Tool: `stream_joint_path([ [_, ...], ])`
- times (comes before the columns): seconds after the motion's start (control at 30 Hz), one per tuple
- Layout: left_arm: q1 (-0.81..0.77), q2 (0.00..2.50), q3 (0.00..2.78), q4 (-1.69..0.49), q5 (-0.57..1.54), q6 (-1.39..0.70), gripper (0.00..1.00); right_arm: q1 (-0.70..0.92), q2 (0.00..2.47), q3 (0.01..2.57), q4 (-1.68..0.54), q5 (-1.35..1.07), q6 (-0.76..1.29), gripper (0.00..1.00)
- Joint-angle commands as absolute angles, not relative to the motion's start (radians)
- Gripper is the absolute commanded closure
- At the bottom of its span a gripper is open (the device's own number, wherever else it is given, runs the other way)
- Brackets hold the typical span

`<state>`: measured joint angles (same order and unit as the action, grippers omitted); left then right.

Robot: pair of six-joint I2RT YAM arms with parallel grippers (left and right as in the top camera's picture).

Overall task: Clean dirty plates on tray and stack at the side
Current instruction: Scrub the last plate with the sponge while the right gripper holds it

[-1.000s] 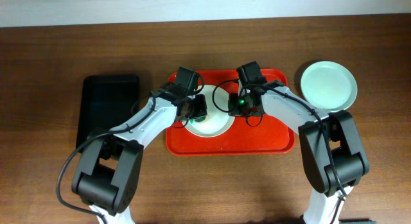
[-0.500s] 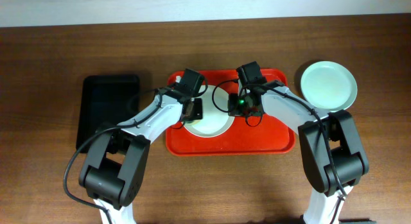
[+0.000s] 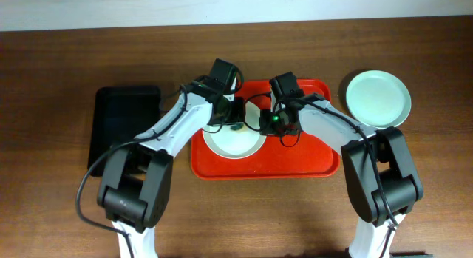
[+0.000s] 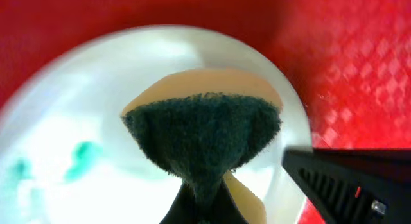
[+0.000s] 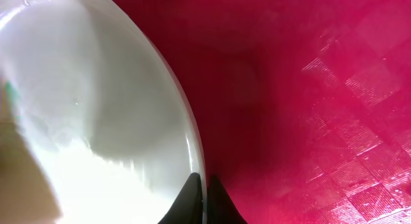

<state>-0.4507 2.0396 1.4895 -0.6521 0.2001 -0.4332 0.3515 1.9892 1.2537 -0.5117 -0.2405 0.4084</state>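
The sponge will come out of my left gripper when I let it go in the middle of the black tray (image 3: 130, 128) on the wooden table.
A white plate (image 3: 235, 142) lies on the red tray (image 3: 310, 158). My left gripper (image 3: 230, 114) is shut on a sponge with a dark green scrub face (image 4: 204, 131) and presses it on the plate's far part (image 4: 96, 108). Teal smears (image 4: 80, 158) show on the plate to the left of the sponge. My right gripper (image 3: 270, 123) is shut on the plate's right rim (image 5: 192, 156), its fingers (image 5: 204, 201) pinching the edge over the tray (image 5: 321, 108). A second pale plate (image 3: 378, 98) lies on the table to the right of the tray.
A black tray (image 3: 124, 125) lies on the wooden table left of the red tray. The right gripper's black body (image 4: 353, 182) shows at the lower right of the left wrist view.
My left gripper has moved with the sponge from the plate's left part toward its far edge. The right gripper has stayed on the rim.
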Motion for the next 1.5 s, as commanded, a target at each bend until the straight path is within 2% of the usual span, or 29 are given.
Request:
stream_joint_path([
  [0.0,-0.448,2.105,1.504,-0.667,0.204,-0.418,1.00,0.347,2.027,1.243,-0.527,-0.198,0.398,0.95],
  [0.17,-0.448,2.164,1.504,-0.669,0.063,-0.418,1.00,0.347,2.027,1.243,-0.526,-0.198,0.397,0.95],
  [0.4,-0.448,2.186,1.510,-0.755,-0.453,-0.418,1.00,0.347,2.027,1.243,-0.526,-0.197,0.397,0.95],
  [0.5,-0.448,2.186,1.528,-0.797,-0.558,-0.418,1.00,0.347,2.027,1.243,-0.526,-0.197,0.397,0.95],
  [0.8,-0.449,2.138,1.774,-1.049,-0.528,-0.462,1.00,0.347,2.027,1.243,-0.527,-0.197,0.397,0.95],
  [0.87,-0.450,2.122,1.791,-1.072,-0.402,-0.461,1.00,0.347,2.027,1.243,-0.526,-0.197,0.397,0.95],
  [1.03,-0.450,2.120,1.734,-1.064,0.081,-0.414,1.00,0.347,2.026,1.243,-0.523,-0.197,0.397,0.95],
  [1.1,-0.453,2.120,1.682,-1.026,0.158,-0.398,1.00,0.347,2.027,1.243,-0.523,-0.197,0.397,0.95],
  [1.27,-0.453,2.120,1.540,-0.939,0.146,-0.398,1.00,0.347,2.027,1.243,-0.522,-0.197,0.397,0.95],
  [1.47,-0.450,2.119,1.497,-0.951,-0.242,-0.422,1.00,0.347,2.027,1.243,-0.520,-0.197,0.397,0.96],
])
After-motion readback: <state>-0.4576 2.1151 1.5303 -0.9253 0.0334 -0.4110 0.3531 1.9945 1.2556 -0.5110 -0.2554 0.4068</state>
